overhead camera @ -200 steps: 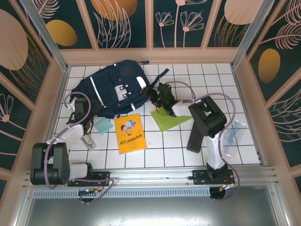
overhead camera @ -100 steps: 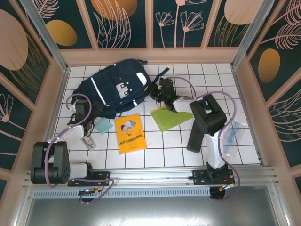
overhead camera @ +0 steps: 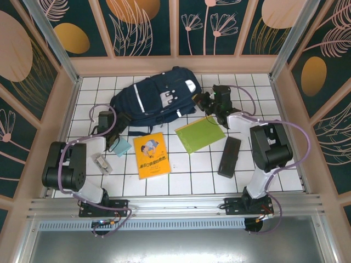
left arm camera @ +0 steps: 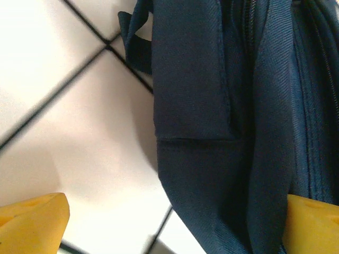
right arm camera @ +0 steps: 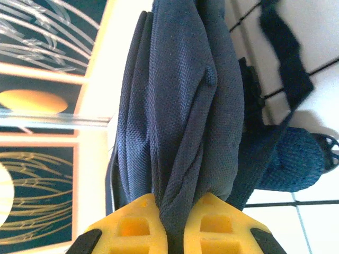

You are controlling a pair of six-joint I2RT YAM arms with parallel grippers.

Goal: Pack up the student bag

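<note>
My right gripper will release the bunched fold of the bag next to the far back corner of the green folder (overhead camera: 205,114).
The student bag (overhead camera: 156,101), a navy backpack with white stripes, lies at the back middle of the tiled table. My right gripper (overhead camera: 201,102) is at its right end, shut on it. In the right wrist view the yellow fingers (right arm camera: 135,227) pinch a fold of the bag's navy fabric (right arm camera: 180,106) between them, gripper (right arm camera: 177,225). My left gripper (overhead camera: 116,123) stands open at the bag's lower left corner. In the left wrist view its yellow fingertips (left arm camera: 32,222) are far apart, gripper (left arm camera: 175,227), and the bag's edge (left arm camera: 222,106) lies between them over white tile.
In front of the bag lie a yellow book (overhead camera: 151,155), a green folder (overhead camera: 200,134), a black pencil case (overhead camera: 229,156) and a light blue pad (overhead camera: 122,146). A small pale object (overhead camera: 101,163) lies near the left arm. Wooden walls enclose the table.
My right gripper has shut on the bag's fabric and dragged the bag to the right and slightly back. My left arm has swung right after the bag's corner, still open.
</note>
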